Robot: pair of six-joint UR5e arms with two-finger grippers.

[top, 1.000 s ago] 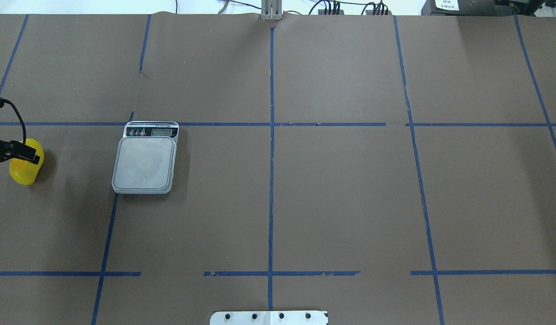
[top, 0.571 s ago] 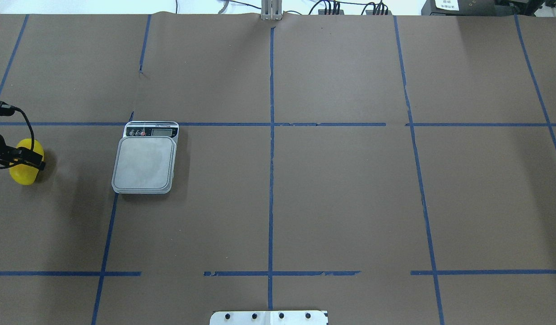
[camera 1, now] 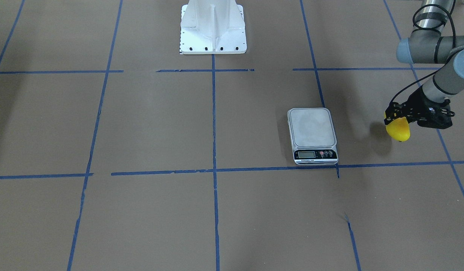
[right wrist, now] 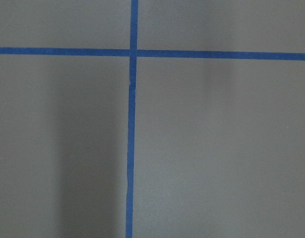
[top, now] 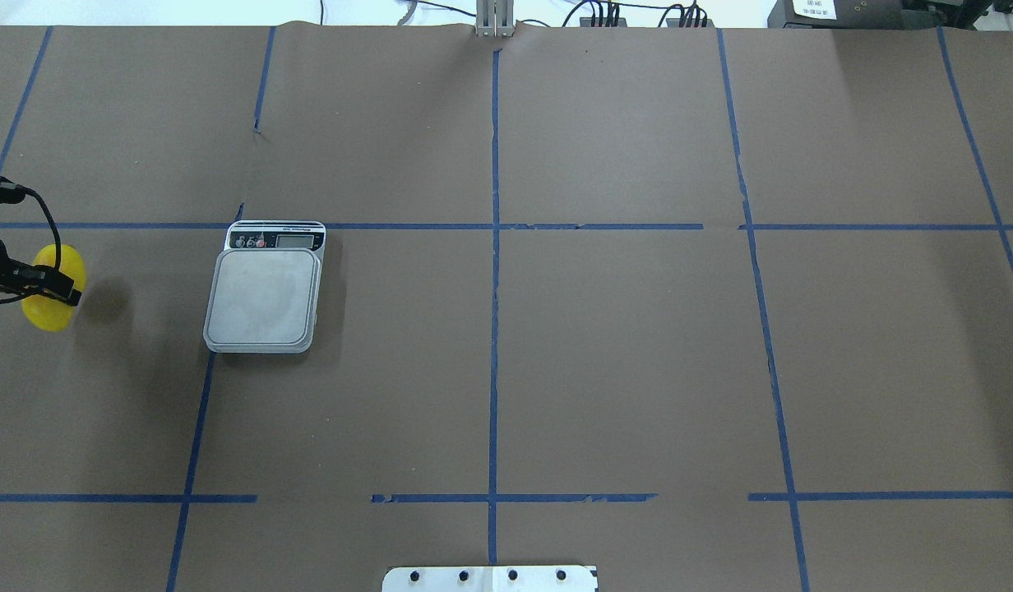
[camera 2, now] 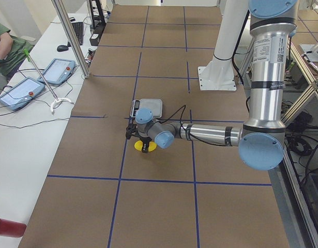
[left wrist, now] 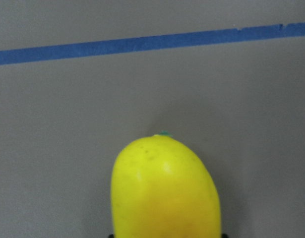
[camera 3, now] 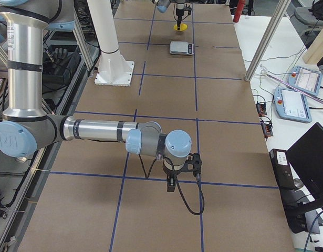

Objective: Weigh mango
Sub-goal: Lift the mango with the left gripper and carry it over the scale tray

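Observation:
The mango in my left gripper will be let go on the bare platform of the silver scale [camera 1: 319, 124], at a spot that lies behind the scale's display and buttons.
The mango [top: 51, 316] is glossy yellow and hangs a little above the brown table, with its shadow apart from it on the paper. My left gripper [top: 48, 284] is shut on it, at the far left of the overhead view. It also shows in the front view [camera 1: 398, 130], held by the gripper [camera 1: 396, 116], and fills the lower left wrist view [left wrist: 164, 193]. The silver scale [top: 264, 296] stands to the right of the mango, its platform bare. My right gripper [camera 3: 195, 163] shows only in the right side view, and I cannot tell its state.
The scale's display and buttons [camera 1: 315, 154] face away from the robot. Blue tape lines grid the brown paper. The white robot base [camera 1: 213, 26] stands at the table's near edge. The right wrist view shows only paper and a tape cross [right wrist: 133, 52].
My left gripper closed on the mango and lifted it slightly off the table. The mango's shadow has separated from it. The scale has not moved.

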